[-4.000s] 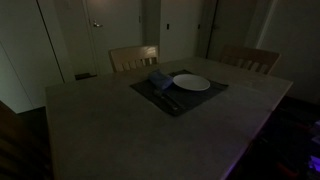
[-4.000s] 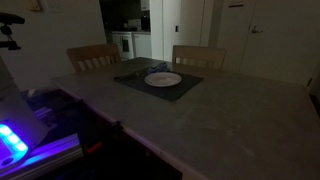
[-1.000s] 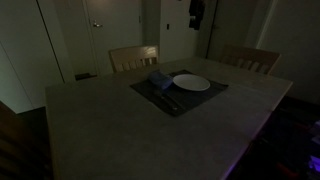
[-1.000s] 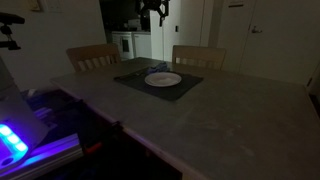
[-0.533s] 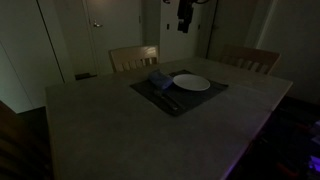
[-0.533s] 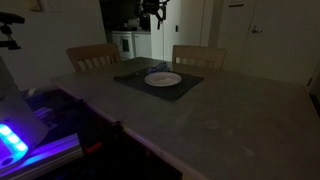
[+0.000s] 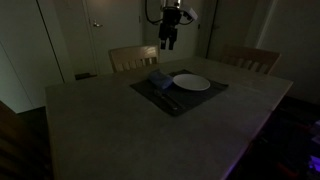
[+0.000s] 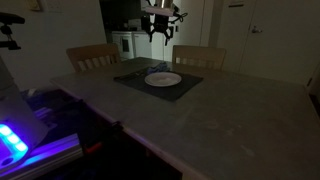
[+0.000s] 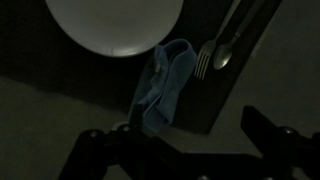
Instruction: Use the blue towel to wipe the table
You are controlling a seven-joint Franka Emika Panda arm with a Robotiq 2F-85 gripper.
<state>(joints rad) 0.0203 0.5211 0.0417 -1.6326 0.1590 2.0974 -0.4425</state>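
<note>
I will close my gripper on the middle of the blue towel (image 7: 158, 77) (image 9: 163, 96), just behind the folded end that lies next to the fork.
The blue towel (image 7: 158, 79) lies crumpled on the dark placemat (image 7: 180, 98), beside the white plate (image 7: 191, 83); it shows clearly in the wrist view (image 9: 163, 86). It also shows in an exterior view (image 8: 156, 67). My gripper (image 7: 167, 43) hangs high above the table, over the towel, and appears in an exterior view (image 8: 160, 34). In the wrist view its two dark fingers stand wide apart with nothing between them (image 9: 185, 150), so it is open and empty.
The room is dim. A fork and spoon (image 9: 222, 45) lie on the placemat next to the towel. Two wooden chairs (image 7: 133, 58) (image 7: 251, 59) stand behind the table (image 7: 120, 130). A lit blue device (image 8: 12, 140) sits near the table.
The arm has come into view from the top and moved down and sideways toward the spot above the towel. The towel and plate have not moved.
</note>
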